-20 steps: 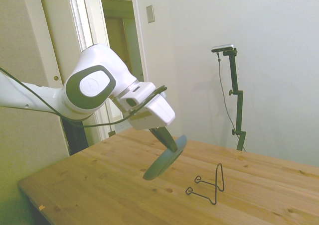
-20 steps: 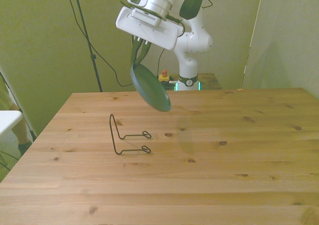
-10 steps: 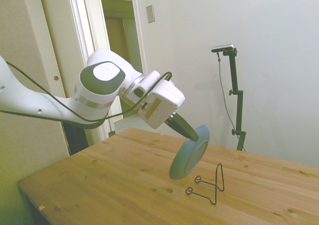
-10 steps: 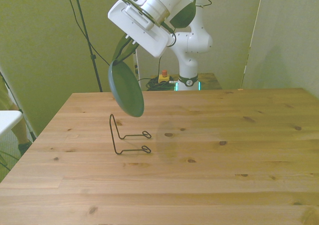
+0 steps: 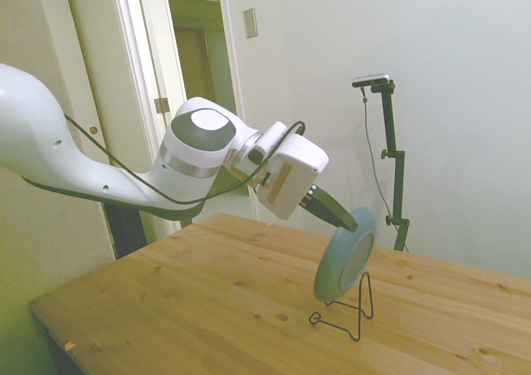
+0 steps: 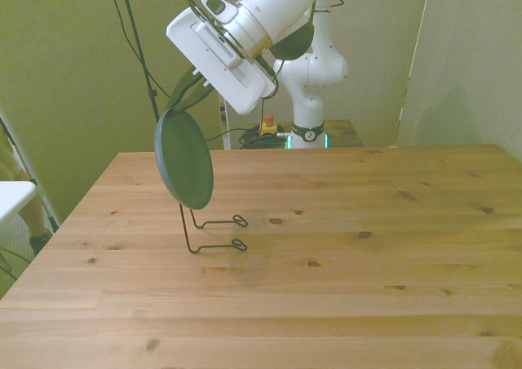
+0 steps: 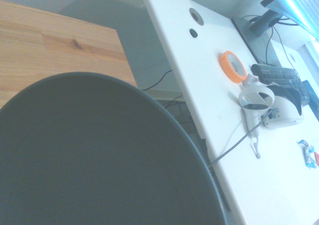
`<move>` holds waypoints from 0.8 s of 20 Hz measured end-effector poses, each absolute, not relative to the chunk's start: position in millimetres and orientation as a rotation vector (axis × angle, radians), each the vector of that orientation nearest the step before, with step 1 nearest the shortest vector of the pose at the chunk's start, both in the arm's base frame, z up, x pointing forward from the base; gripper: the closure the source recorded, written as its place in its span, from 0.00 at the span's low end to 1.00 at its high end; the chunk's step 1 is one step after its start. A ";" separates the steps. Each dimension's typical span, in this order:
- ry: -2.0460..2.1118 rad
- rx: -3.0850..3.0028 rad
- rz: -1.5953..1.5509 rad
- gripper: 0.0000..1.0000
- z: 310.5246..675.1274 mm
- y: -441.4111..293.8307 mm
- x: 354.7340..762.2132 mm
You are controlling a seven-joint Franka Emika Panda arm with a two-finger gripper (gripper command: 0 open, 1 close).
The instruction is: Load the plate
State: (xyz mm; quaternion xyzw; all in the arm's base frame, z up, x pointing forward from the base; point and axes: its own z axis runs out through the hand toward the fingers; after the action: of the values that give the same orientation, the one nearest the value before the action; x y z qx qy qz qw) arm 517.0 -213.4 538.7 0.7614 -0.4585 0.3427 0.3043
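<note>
The robot's gripper should release the plate, now hanging nearly upright above the stand, on the curled arms of the black wire stand (image 6: 217, 243), so that it leans against the stand's upright loop.
The plate (image 5: 343, 257) hangs nearly upright in the air, its pale underside showing in the side view and its dark green face (image 6: 184, 158) in the front view. My gripper (image 5: 352, 224) is shut on the plate's upper rim, seen at the front view's left (image 6: 176, 108). Right under the plate stands the thin black wire stand (image 5: 366, 279) on the table (image 5: 191, 300). The plate's lower edge overlaps the upright loop of the stand (image 6: 214, 247); I cannot tell whether they touch. The plate's dark face (image 7: 89, 155) fills the lower left of the wrist view.
The wooden table (image 6: 367, 246) stretches wide to the front view's right of the stand. Its edge lies close past the stand at the front view's left. Beyond that edge the wrist view shows a white desk (image 7: 214, 110) with an orange tape roll (image 7: 233, 66).
The arm has carried the plate toward the front view's left and turned it from a slant to nearly upright, bringing it from beside the wire stand to right over it.
</note>
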 end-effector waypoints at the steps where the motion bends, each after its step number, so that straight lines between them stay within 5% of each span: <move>1: -1.204 2.010 0.908 1.00 535.7 -211.5 522.1; 16: -1.124 1.968 0.848 1.00 500.1 -171.7 558.0</move>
State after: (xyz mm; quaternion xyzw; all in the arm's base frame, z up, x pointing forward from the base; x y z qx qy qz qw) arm 558.0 -171.7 500.1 0.7608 -0.4347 0.3280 0.3530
